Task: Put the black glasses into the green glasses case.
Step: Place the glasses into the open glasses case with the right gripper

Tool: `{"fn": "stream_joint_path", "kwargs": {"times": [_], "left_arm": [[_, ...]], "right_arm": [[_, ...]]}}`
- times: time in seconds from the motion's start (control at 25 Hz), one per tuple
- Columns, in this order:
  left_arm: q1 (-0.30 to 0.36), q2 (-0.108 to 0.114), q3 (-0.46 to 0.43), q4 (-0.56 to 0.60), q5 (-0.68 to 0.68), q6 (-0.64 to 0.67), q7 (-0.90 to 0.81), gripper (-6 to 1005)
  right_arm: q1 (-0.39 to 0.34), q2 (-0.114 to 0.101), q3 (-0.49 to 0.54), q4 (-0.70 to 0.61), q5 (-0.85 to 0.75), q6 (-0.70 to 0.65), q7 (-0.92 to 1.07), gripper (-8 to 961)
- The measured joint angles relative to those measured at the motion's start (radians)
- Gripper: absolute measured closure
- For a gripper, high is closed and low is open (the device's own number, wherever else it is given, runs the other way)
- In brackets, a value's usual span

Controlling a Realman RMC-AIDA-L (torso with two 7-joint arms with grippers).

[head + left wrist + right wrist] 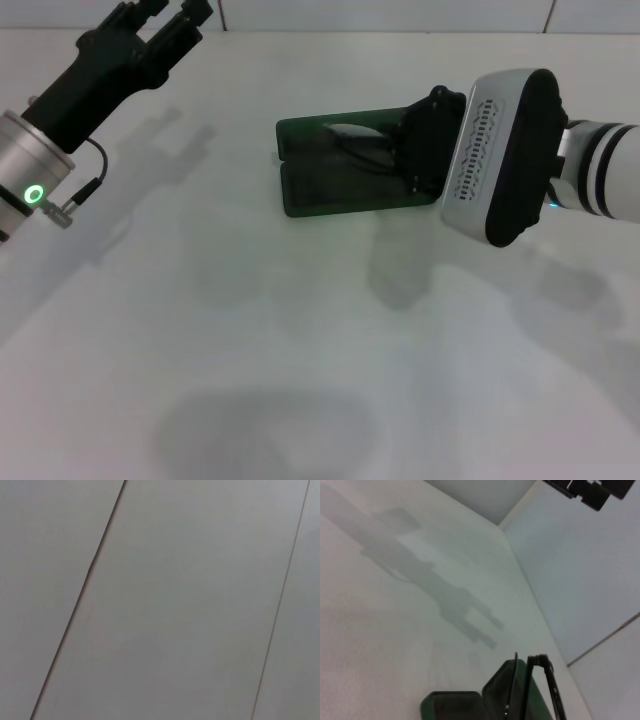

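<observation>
Next, I let go of the black glasses with my right gripper in the green glasses case's base (357,172), just in front of its lid. The glasses are now just above the case.
The green glasses case (320,195) lies open in the middle of the white table, its lid flat behind its base. My right gripper (415,150) is low over the case's right end; its fingertips are hidden behind its own black body. The black glasses (352,138) reach from it over the case. In the right wrist view the glasses (502,690) stand on edge just above the case (450,705), with one temple arm raised, held by the right gripper. My left gripper (170,20) is raised at the far left, open and empty, far from the case.
The white table (300,350) runs to a pale wall at the back. The left gripper also shows in the right wrist view (585,490). The left wrist view shows only pale panels with seams (85,580).
</observation>
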Motion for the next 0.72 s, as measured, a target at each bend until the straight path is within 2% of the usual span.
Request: {"fn": "stream_joint_path", "kwargs": {"times": [0.2,0.48,0.72], "left_arm": [[-0.017,0.0,0.003,-0.002,-0.001,-0.013,-0.01,275],[-0.031,-0.001,0.005,-0.007,-0.002,-0.024,-0.013,275],[-0.045,-0.002,0.006,-0.015,-0.001,-0.025,-0.012,275]], "right_arm": [[0.001,0.0,-0.046,0.036,-0.035,0.082,-0.002,837],[0.037,0.0,-0.153,0.132,-0.053,0.24,-0.002,837],[0.066,0.0,-0.183,0.177,-0.051,0.297,-0.002,836]]}}
